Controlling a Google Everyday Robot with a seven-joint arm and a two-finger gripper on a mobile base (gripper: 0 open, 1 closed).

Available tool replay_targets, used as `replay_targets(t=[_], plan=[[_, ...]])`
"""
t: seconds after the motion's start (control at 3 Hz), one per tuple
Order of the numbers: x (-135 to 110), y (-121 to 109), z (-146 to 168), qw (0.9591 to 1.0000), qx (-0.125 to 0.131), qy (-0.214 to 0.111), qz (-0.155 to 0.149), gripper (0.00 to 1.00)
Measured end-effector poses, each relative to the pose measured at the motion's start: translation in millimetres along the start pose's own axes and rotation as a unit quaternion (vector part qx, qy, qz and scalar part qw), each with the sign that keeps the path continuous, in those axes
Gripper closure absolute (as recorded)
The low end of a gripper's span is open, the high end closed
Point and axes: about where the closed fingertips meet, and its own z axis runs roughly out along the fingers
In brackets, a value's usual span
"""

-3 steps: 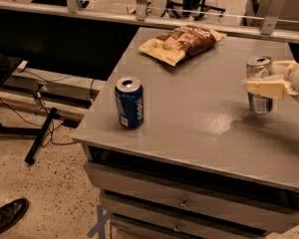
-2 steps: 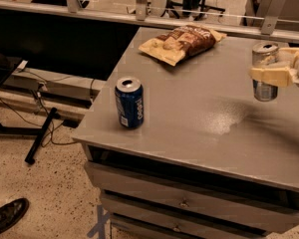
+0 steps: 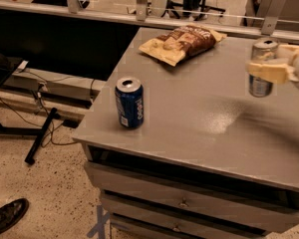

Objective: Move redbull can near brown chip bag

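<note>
Next, I release the redbull can on the grey table (image 3: 188, 63) against the brown chip bag's front edge.
The redbull can (image 3: 262, 86) is a slim silver and blue can held at the right side of the grey table (image 3: 204, 118), lifted off the surface. My gripper (image 3: 270, 63), with pale yellow fingers (image 3: 267, 71), reaches in from the right edge and is shut on the can. The brown chip bag (image 3: 182, 42) lies flat at the table's far edge, reddish-brown with a pale yellow end, well to the left of and behind the can.
A wider dark-blue Pepsi can (image 3: 129, 102) stands upright near the table's front left corner. Drawers (image 3: 184, 203) sit under the tabletop. A metal rail (image 3: 139, 16) runs behind the table. A dark shoe (image 3: 5, 215) is on the floor at lower left.
My gripper has lifted the redbull can off the table and carried it up and toward the far side.
</note>
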Motion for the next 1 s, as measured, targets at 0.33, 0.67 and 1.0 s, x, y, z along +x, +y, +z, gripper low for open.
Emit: replay_targets(t=[0.33,0.67,1.0], plan=[[-16.9,-18.8,32.0,0.9978,0.035,-0.056,0.011,1.0],[-28.6,-31.1,72.6,0.9959,0.059,-0.065,0.02,1.0],[-25.5,-37.0,134.1,0.9953,0.064,-0.061,0.04,1.0]])
